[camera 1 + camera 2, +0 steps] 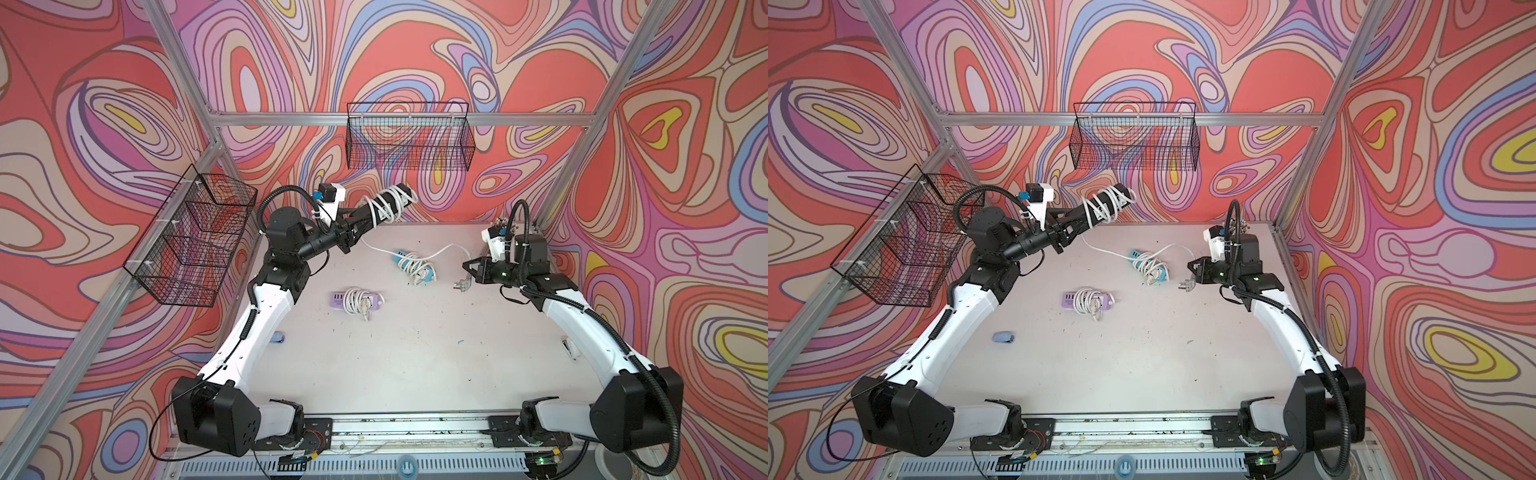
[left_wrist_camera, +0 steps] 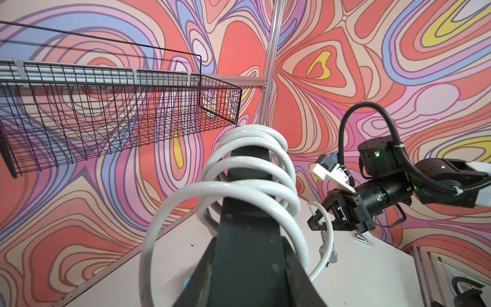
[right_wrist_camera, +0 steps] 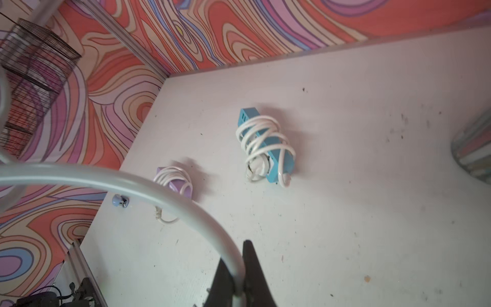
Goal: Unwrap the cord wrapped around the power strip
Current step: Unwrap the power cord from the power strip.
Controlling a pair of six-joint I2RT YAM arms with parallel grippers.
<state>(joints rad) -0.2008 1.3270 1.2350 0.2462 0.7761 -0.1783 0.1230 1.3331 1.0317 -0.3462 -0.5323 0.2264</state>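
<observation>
I will use my right gripper to let go of the cord's plug end on the bare table (image 1: 461, 309) (image 3: 314, 289), in front of the blue power strip.
A black power strip (image 1: 406, 193) (image 1: 1121, 192) (image 2: 247, 212) is raised off the table at the back left, with my left gripper (image 1: 360, 217) (image 1: 1077, 220) (image 2: 247, 279) shut on its near end. Loose coils of white cord (image 1: 384, 210) (image 1: 1105, 207) (image 2: 239, 164) ring its middle. The free length of cord hangs in the air across to my right gripper (image 1: 469, 268) (image 1: 1192, 266) (image 3: 239, 279), which is shut on the cord (image 3: 132, 183) just short of the plug (image 1: 461, 284) (image 1: 1185, 284).
A blue strip (image 1: 413, 266) (image 3: 265, 144) and a purple strip (image 1: 357, 301) (image 3: 175, 182), both cord-wrapped, lie mid-table. Wire baskets hang on the back wall (image 1: 409, 137) and left wall (image 1: 191, 237). A small blue object (image 1: 1003, 336) lies by the left arm.
</observation>
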